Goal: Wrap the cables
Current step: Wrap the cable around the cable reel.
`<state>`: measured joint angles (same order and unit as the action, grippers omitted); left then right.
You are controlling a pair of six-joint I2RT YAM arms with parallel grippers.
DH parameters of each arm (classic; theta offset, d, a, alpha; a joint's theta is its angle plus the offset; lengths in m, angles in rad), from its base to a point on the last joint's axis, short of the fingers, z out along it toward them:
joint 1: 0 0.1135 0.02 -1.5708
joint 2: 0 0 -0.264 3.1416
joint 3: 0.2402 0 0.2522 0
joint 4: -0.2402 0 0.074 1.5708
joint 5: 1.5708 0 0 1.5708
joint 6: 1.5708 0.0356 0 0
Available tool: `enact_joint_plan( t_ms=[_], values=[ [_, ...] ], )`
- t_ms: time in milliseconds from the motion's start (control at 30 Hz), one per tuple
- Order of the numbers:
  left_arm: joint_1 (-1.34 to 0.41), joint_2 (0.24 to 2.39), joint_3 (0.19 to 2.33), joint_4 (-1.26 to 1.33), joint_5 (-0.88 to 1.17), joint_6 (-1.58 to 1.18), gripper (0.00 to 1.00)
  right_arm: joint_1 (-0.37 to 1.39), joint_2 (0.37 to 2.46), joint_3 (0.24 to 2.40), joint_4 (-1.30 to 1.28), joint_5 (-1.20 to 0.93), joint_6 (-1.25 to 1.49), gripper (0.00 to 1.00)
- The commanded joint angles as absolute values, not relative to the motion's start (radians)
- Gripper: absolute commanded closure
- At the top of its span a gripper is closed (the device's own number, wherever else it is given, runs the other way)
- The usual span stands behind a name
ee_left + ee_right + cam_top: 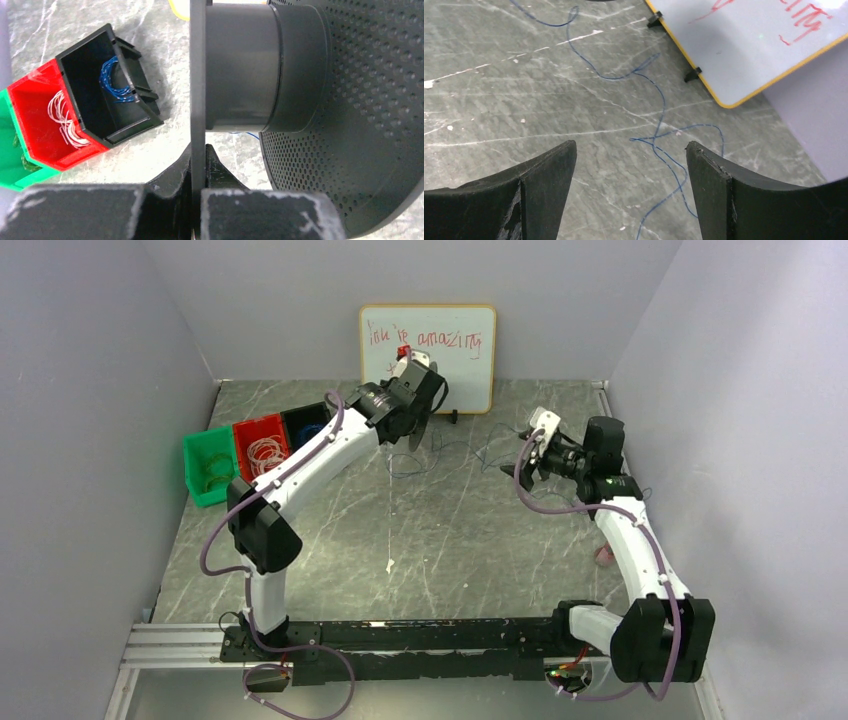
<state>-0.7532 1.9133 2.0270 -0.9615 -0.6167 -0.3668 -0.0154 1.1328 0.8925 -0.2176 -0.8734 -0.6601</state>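
Next, my right gripper moves over and grabs the curve (404, 476) (600, 75) nearest the black spool in the dark blue cable.
A thin dark blue cable (659, 115) lies in loose curves on the marble table, also faintly seen in the top view (470, 447). My right gripper (631, 150) is open well above it, with nothing between its fingers; it also shows in the top view (525, 458). My left gripper (198, 160) is shut on the thin flange of a black spool (242, 65) with a perforated outer disc (360, 125). It holds the spool up near the back of the table (420, 415). A short piece of blue cable shows under the spool's hub.
Three bins stand at the back left: a black one (132, 127) holding a blue coil (114, 82), a red one (30, 87) holding white coils, and a green one (208, 468). A small whiteboard (428, 350) leans against the back wall.
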Motion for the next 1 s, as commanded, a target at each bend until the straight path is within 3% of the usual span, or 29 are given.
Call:
enact_joint_plan(
  t_ms=[0,267,600,733,967],
  values=[
    [-0.775,1.890,2.043,-0.892,-0.819,-0.465,0.98,0.029,1.112,0.848,-0.107,-0.956,-0.675,0.16],
    [-0.844,1.946,2.061,-0.893,-1.068,-0.502,0.98,0.038,1.121,0.805,-0.103,-0.976,-0.710,0.16],
    [-0.854,1.943,2.050,-0.858,-1.051,-0.441,0.98,0.040,1.149,0.800,-0.104,-1.023,-0.709,0.16],
    [-0.844,1.913,2.035,-0.853,-0.936,-0.436,0.98,0.059,1.159,0.809,-0.112,-1.032,-0.712,0.16],
    [-0.746,1.768,1.938,-0.731,-0.475,-0.317,0.98,0.191,1.194,0.876,-0.190,-0.970,-0.795,0.15]
  ],
)
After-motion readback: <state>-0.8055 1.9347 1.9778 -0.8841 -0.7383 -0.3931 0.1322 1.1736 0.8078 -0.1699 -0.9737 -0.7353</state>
